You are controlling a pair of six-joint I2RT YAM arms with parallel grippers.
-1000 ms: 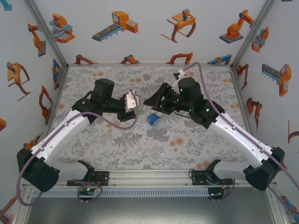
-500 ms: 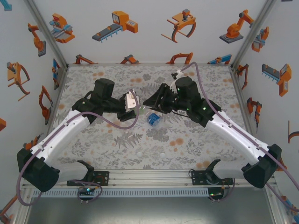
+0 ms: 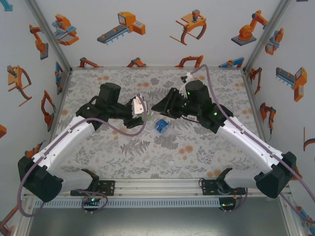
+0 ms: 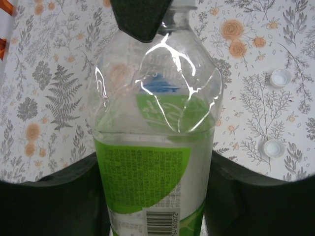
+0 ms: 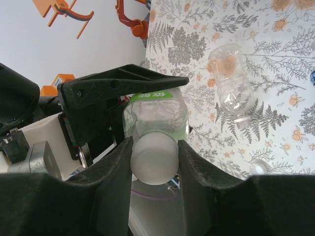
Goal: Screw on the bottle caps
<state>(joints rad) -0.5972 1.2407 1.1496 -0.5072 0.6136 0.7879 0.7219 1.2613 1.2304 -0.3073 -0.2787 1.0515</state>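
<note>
Next, my right gripper sets the capped green-labelled bottle, now held off the table at mid-centre, upright and lets go of it on the flowered table (image 3: 197, 106) that lies beneath the wrist of my right gripper.
My left gripper (image 4: 155, 164) is shut on the green-labelled bottle (image 4: 157, 123), which it holds off the table at mid-centre (image 3: 142, 114). A white bottle cap (image 5: 154, 158) sits on this bottle's neck, and my right gripper (image 5: 154, 147) is shut on it, one finger pressing each side. In the top view the right gripper (image 3: 158, 107) meets the left gripper (image 3: 139, 112) head on. A bottle with a blue label (image 3: 161, 125) lies on the table just below them. A plain clear bottle (image 5: 231, 86) lies on its side, uncapped.
Two loose white caps (image 4: 281, 77) (image 4: 273, 148) rest on the flowered table, seen near the front in the top view (image 3: 147, 161) (image 3: 171, 162). White walls with orange robot pictures (image 3: 123, 24) enclose the table on three sides.
The right gripper's fingers have closed in onto the cap, and the right arm has edged slightly toward the left gripper. The left arm and the bottles on the table have stayed put.
</note>
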